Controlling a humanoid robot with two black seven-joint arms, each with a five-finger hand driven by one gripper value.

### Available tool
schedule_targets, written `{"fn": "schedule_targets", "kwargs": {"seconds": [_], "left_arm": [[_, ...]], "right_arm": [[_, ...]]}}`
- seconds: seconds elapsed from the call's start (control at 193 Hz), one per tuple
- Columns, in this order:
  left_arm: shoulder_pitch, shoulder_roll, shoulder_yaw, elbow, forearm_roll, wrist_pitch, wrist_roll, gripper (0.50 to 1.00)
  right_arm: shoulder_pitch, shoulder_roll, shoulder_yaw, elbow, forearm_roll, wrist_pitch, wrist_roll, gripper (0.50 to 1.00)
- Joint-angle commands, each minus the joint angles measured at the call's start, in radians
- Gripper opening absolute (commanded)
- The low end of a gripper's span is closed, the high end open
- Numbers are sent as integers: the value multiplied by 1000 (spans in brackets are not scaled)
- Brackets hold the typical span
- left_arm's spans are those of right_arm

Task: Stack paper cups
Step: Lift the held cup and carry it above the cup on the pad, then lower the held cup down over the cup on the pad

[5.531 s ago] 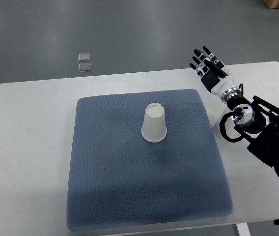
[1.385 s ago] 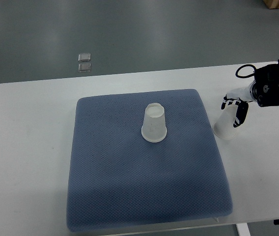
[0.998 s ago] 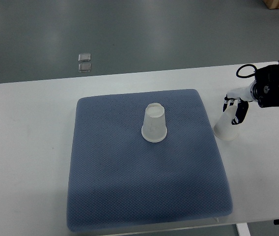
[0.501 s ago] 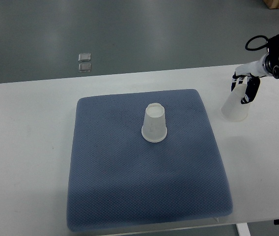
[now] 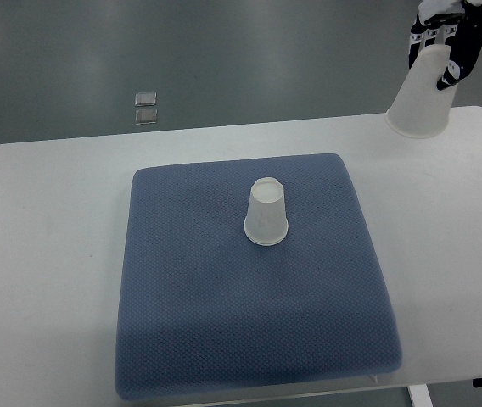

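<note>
Next, I need to carry the paper cup in my right gripper over the top of the upside-down cup [image 5: 268,193] that is on the blue-grey mat and lower it; it's too early to release it.
One white paper cup [image 5: 266,214] stands upside down near the middle of the blue-grey mat [image 5: 190,322]. A second white paper cup [image 5: 421,97], also mouth down, hangs in the air at the top right, well above the table's far right corner. My right hand [image 5: 446,36] is shut on its upper part, with dark fingers [image 5: 466,47] wrapped over the side. Most of the right arm lies outside the picture. The left arm does not show.
The mat lies on a white table [image 5: 46,254] whose far edge runs just below the held cup. Two small clear squares [image 5: 146,108] lie on the grey floor beyond the table.
My right hand closed on the cup beside the mat's right edge and lifted it up and away, toward the top right. The cup on the mat has not moved.
</note>
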State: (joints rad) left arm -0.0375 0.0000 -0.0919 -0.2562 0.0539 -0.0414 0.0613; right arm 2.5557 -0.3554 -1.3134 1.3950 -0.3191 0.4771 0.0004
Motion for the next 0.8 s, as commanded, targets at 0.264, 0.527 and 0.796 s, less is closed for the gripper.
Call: {"fn": "schedule_targets", "kwargs": {"seconds": [0.264,0.527,0.796], "left_arm": [[-1,0,-2,2,-2,0,0,1000],[-1,0,-3,6,-3,0,0,1000],[1,0,-9,11,-3,0,0,1000]], "right_arm": [[54,82,118,4,35,18,9,629],[12,225,250,-42,189,-3,9,629],[-124,319,286,-94,193,-80,7,631]]}}
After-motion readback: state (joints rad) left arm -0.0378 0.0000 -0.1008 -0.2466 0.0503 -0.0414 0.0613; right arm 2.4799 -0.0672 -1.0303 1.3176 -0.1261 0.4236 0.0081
